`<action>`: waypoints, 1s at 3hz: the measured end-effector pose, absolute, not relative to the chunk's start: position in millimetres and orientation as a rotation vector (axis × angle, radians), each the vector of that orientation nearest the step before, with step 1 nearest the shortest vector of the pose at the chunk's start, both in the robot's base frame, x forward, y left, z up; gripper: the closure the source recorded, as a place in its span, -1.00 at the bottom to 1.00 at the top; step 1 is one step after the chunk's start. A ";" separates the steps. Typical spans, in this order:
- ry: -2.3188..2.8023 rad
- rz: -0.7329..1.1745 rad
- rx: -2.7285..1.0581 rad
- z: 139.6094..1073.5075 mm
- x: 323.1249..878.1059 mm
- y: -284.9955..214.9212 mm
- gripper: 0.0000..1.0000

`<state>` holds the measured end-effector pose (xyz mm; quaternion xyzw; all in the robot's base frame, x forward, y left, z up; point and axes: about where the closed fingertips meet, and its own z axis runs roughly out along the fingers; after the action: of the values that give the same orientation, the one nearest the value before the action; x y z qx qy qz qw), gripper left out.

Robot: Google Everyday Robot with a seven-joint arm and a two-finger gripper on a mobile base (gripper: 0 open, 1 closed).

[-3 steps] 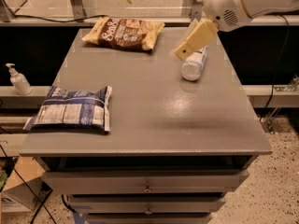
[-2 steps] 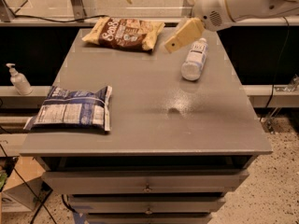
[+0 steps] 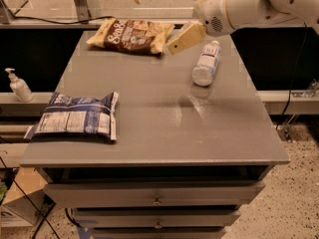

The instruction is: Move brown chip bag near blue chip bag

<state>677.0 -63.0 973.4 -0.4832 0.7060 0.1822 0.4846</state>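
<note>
Next, my gripper will go to the brown chip bag's tan end [image 3: 163, 33], the one nearer the white plastic bottle, and close there.
The brown chip bag [image 3: 132, 36], dark brown with white script and tan ends, lies flat at the far left-centre of the grey table [image 3: 149, 113]. The blue chip bag [image 3: 75, 116], with its white label panel up, lies at the near left edge. My gripper [image 3: 175, 45] hangs from the white arm coming in from the upper right. Its tan fingers point down-left, just right of the brown bag's right end and a little above the tabletop. It holds nothing.
A white plastic bottle [image 3: 206, 63] lies on its side at the far right of the table, just below the arm. A soap dispenser [image 3: 19, 85] stands on a ledge left of the table. Drawers [image 3: 154, 195] front the table below.
The arm and gripper have moved left across the far side of the table, from above the bottle to beside the brown bag's right end. Bags and bottle have not moved.
</note>
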 end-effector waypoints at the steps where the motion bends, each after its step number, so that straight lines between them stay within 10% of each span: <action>1: 1.755 0.431 -1.165 959.9 685.5 -59.0 -1.00; 3: 1.783 0.443 -1.116 916.0 748.9 -38.5 -1.00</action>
<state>748.9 -38.5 916.0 -0.4564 0.7297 0.1812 0.4759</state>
